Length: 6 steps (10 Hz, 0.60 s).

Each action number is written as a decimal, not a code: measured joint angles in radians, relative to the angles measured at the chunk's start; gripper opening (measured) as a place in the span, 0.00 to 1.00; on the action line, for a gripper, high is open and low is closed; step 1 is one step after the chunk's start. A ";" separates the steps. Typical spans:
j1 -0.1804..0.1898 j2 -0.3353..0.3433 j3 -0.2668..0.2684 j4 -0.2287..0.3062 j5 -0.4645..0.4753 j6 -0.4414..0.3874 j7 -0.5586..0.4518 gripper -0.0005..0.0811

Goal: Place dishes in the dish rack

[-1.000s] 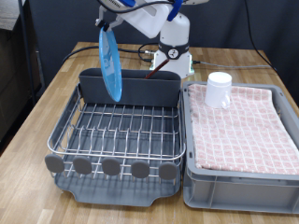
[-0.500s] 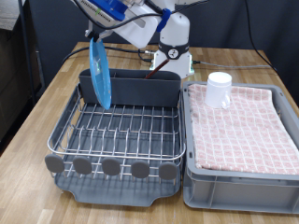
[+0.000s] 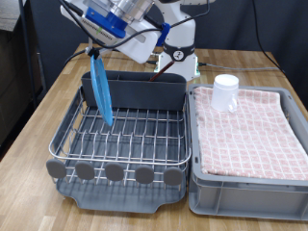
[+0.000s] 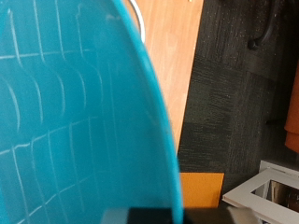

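The light-blue plate will be released from my gripper among the silver wires on the rack's side [image 3: 111, 151] that is away from the grey bin.
My gripper [image 3: 93, 48] is shut on the top rim of the round light-blue plate [image 3: 100, 89]. The plate hangs on edge over the exterior view's left side of the dish rack [image 3: 120, 144], with its lower edge still above the silver wires. It fills most of the wrist view [image 4: 65, 121]. The small white cup [image 3: 225, 92] stands upside down on the pink checked cloth in the grey bin [image 3: 248, 183] at the exterior view's right. The grey utensil box [image 3: 140, 91] runs along the rack's far side. The wooden spoon's handle sticks up out of the utensil box.
The rack and bin sit side by side on a wooden table [image 3: 38, 115]. The robot base [image 3: 178, 58] with cables stands behind the rack. A dark wall lies at the exterior view's left.
The gripper has carried the plate towards the exterior view's left and lower, from in front of the utensil box down to above the rack's left side. The cup has not moved.
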 joint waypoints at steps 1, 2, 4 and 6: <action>0.000 0.002 -0.004 -0.013 -0.012 0.017 0.002 0.03; 0.000 0.003 -0.007 -0.026 -0.028 0.034 0.007 0.03; 0.000 0.008 -0.015 -0.045 -0.055 0.067 0.020 0.03; 0.000 0.016 -0.020 -0.057 -0.065 0.093 0.028 0.03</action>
